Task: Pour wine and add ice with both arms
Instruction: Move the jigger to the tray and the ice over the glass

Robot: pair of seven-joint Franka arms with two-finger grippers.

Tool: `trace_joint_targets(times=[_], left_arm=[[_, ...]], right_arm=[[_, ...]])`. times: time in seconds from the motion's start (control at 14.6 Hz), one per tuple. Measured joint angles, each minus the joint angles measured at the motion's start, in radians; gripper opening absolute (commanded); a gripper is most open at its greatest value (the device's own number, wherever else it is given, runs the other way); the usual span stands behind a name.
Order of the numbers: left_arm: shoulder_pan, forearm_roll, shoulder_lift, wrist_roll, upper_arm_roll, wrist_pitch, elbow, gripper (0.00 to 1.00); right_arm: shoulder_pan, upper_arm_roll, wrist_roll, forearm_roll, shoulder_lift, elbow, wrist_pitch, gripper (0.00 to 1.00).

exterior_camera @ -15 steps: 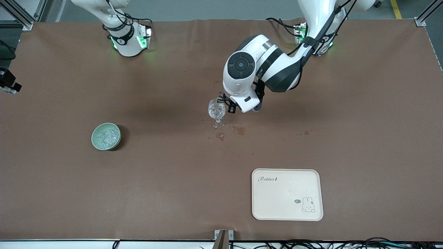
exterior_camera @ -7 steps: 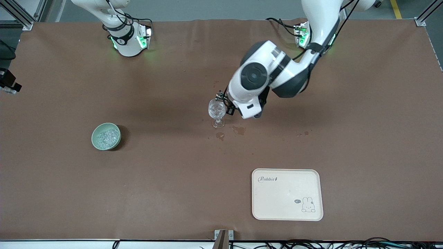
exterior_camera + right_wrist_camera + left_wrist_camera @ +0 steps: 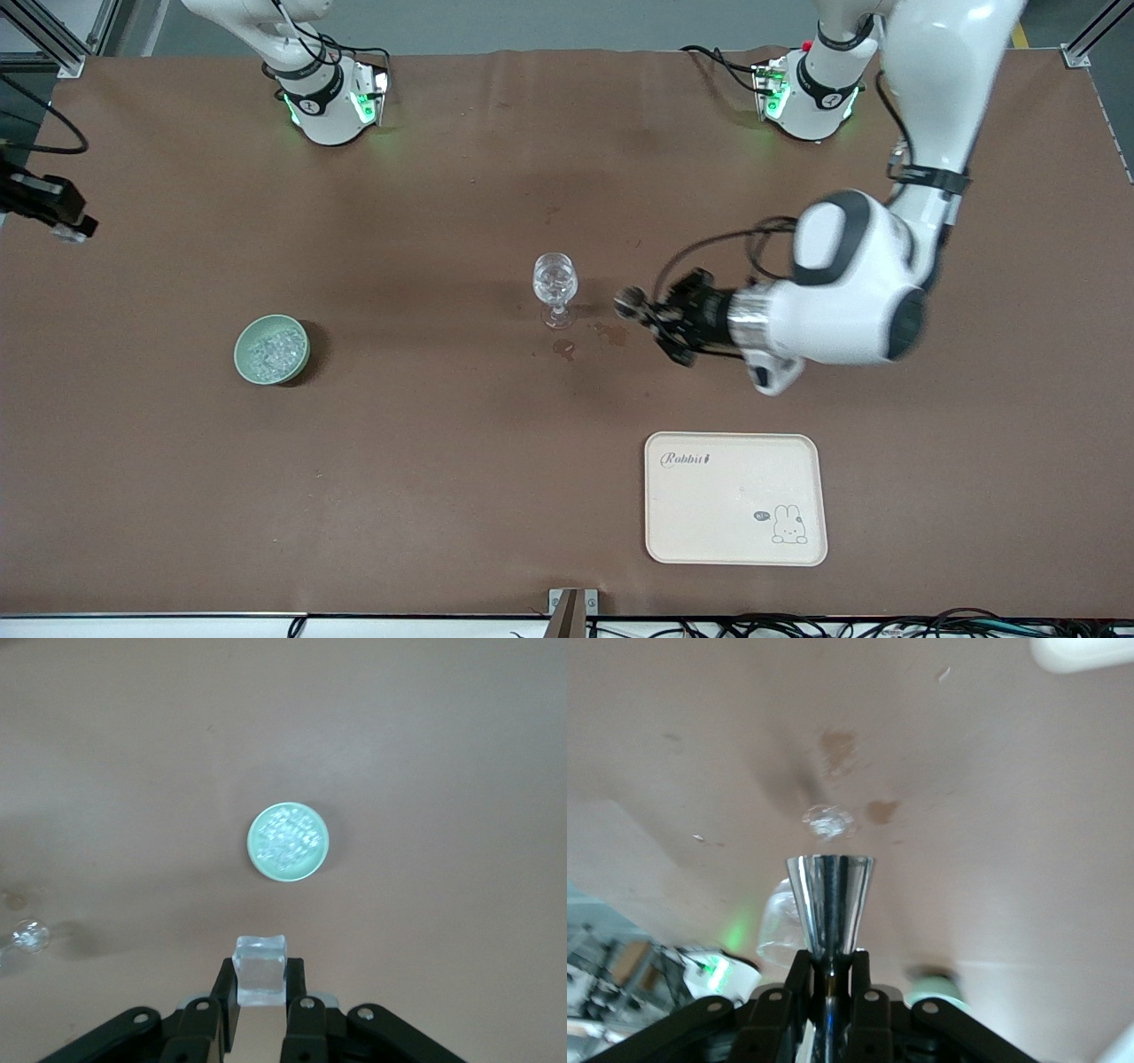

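Observation:
My left gripper will set the metal cup down on the cream tray (image 3: 766,463) past the rabbit's ears, in line with the lettering.
A clear stemmed glass (image 3: 555,283) stands mid-table. My left gripper (image 3: 640,312) is beside it, over dark stains, and is shut on a shiny metal cone-shaped cup (image 3: 830,895). The left wrist view shows the left gripper (image 3: 830,964) with the glass (image 3: 780,926) past the cup. A pale green bowl (image 3: 241,356) of ice (image 3: 273,348) sits toward the right arm's end. My right gripper (image 3: 69,229) is high over that end's table edge. In the right wrist view the right gripper (image 3: 261,981) is shut on one ice cube (image 3: 260,967), with the bowl (image 3: 252,846) below.
A cream tray (image 3: 735,498) with a rabbit print lies near the front edge toward the left arm's end; its corner shows in the left wrist view (image 3: 1085,651). Dark wet stains (image 3: 611,334) mark the brown cloth beside the glass. The glass also shows in the right wrist view (image 3: 29,936).
The left arm has swung away from above the glass toward its own end, and its gripper now points at the glass from the side. The right gripper shifted slightly at the view's edge.

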Motion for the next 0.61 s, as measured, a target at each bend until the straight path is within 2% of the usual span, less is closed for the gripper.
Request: trace_joint_targets(times=[0.34,0.61], left_arm=[[0.230,-0.151,0.143,0.198,0.002,0.007,0.050,0.01],[0.281,-0.228,0.284,0.292,0.002,0.133,0.092,0.01]], right_arm=[[0.031,0.208,0.305,0.001,0.013,0.000,0.001,0.00],[0.091,0.317,0.556,0.001,0.114,-0.001,0.103,0.00]])
